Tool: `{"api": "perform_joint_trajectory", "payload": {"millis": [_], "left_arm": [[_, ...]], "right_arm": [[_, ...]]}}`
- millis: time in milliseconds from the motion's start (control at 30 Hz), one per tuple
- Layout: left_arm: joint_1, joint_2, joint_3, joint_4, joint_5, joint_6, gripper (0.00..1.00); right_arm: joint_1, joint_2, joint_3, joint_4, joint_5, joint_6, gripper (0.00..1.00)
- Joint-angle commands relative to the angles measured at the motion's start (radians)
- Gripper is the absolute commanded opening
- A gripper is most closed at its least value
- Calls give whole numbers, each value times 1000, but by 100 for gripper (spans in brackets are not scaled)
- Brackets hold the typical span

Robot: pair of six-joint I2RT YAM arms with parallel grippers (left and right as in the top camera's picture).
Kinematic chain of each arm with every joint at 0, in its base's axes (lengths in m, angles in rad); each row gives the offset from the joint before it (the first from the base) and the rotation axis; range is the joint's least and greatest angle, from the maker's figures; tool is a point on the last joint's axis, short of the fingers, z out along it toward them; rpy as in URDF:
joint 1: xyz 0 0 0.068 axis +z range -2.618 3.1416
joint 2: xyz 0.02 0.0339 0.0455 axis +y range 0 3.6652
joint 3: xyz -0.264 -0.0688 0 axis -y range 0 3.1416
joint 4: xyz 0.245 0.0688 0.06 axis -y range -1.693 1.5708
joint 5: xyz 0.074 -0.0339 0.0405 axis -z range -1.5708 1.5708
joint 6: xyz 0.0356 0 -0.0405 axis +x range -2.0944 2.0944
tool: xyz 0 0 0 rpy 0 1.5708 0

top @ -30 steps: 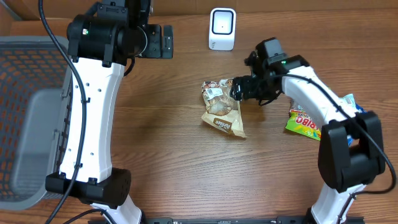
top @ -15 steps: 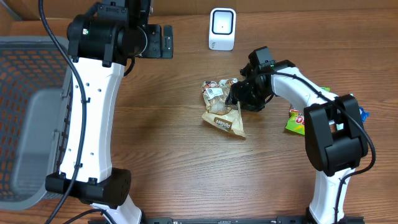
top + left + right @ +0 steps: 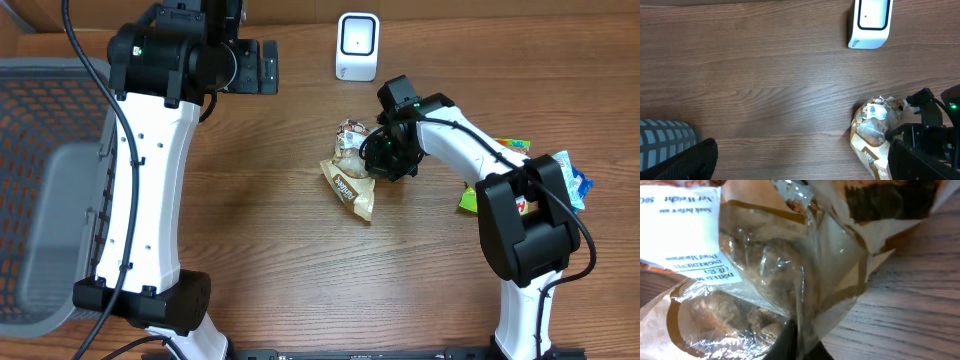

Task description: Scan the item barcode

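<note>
My right gripper is holding the snack bag. It will let go of it on the wood (image 3: 400, 157) between the white scanner and the green candy bag.
The item is a tan and clear snack bag (image 3: 352, 178) with a white label (image 3: 685, 225), lying mid-table in front of the white scanner (image 3: 357, 46). My right gripper (image 3: 378, 160) is shut on the bag's right side; in the right wrist view its dark fingertips (image 3: 790, 340) pinch the clear film of the bag (image 3: 765, 265). The barcode cannot be made out. My left gripper (image 3: 262, 66) hangs high at the back, open and holding nothing. In its wrist view (image 3: 802, 162) the bag (image 3: 875, 125) and scanner (image 3: 870, 22) lie to the right.
A grey mesh basket (image 3: 40, 200) fills the left edge. A green candy bag (image 3: 487, 197) and a blue packet (image 3: 575, 180) lie at the right, partly under my right arm. Bare wood lies between basket and snack bag.
My right gripper slid left onto the snack bag and shut on it. The bag has bunched up and shifted slightly. The left arm has not moved.
</note>
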Motion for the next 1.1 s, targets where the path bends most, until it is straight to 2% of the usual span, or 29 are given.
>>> {"api": "perform_joint_trajectory", "payload": {"millis": [0, 133, 333, 433, 733, 833, 1067], "left_arm": [[3, 8, -3, 3, -6, 19, 100], [3, 8, -3, 3, -6, 19, 100], [3, 8, -3, 3, -6, 19, 100], [3, 8, -3, 3, -6, 19, 100], [3, 8, -3, 3, -6, 19, 100], [3, 8, -3, 3, -6, 19, 100], [3, 8, -3, 3, -6, 19, 100]], "right_arm": [[-14, -5, 23, -10, 66, -2, 4], [-10, -90, 24, -57, 238, -3, 4], [42, -232, 24, -90, 438, -124, 4], [70, -253, 24, -123, 563, -127, 4], [186, -256, 24, -369, 1167, -76, 4], [227, -256, 23, -403, 1194, -147, 4], [257, -188, 21, -383, 1220, -154, 4]]}}
